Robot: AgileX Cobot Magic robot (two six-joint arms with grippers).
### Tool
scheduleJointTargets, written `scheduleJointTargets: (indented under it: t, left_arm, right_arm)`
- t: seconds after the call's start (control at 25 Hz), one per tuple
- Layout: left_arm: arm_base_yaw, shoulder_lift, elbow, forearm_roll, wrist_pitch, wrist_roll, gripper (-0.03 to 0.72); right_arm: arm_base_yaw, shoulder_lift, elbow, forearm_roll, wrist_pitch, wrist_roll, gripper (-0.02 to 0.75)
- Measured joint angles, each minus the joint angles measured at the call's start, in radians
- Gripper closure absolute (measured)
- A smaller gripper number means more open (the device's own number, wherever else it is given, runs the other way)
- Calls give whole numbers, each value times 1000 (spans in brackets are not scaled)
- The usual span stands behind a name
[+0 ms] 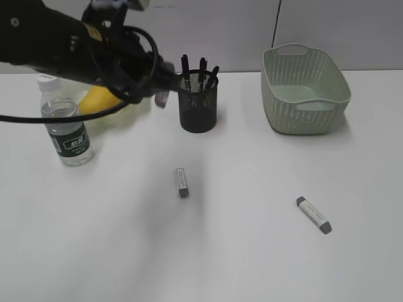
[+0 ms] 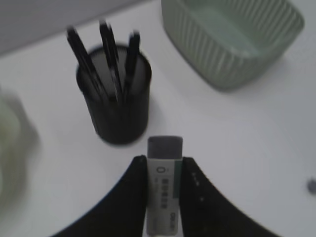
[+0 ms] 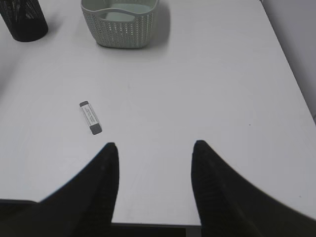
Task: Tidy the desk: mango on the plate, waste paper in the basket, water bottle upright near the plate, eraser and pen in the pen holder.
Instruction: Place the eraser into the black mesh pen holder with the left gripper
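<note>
The white eraser, now held just short of the holder, will be let go by my left gripper inside the black mesh pen holder (image 1: pixel 198 100) (image 2: pixel 109 91), among the standing pens.
My left gripper (image 2: pixel 165 160) is shut on a white eraser (image 2: pixel 164 190) with a grey end, held just short of the black mesh pen holder (image 2: pixel 116 111). In the exterior view that gripper (image 1: pixel 162 95) hovers left of the pen holder (image 1: pixel 198 104), which has three pens (image 1: pixel 201 69) standing in it. Two more erasers lie on the desk, one (image 1: pixel 182 182) in the middle and one (image 1: pixel 313 215) to the right. The water bottle (image 1: pixel 66 126) stands upright at the left. The mango (image 1: pixel 99 100) shows behind the arm. The plate (image 2: pixel 12 143) is a blur at the left edge. My right gripper (image 3: pixel 155 148) is open and empty. The waste paper is out of view.
The pale green basket (image 1: pixel 305 91) stands at the back right, to the right of the pen holder. In the right wrist view the desk's (image 3: pixel 222 98) near edge runs just below the fingers and its right edge slants down the right side.
</note>
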Motion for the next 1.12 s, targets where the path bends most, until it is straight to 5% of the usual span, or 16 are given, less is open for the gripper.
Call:
scheduleJointTargets:
  t: [0.2,0.44,1.12]
  left_arm:
    - [1,38,1,-11,-388,0,535]
    - [8,168,-35,-13,-634,0,535]
    - [13,491,-309,-20,-659,0,535]
  right_arm:
    - [0,0,0,0,0,0,351]
    - [0,0,0,0,0,0,351]
    - [0,0,0,0,0,0,351]
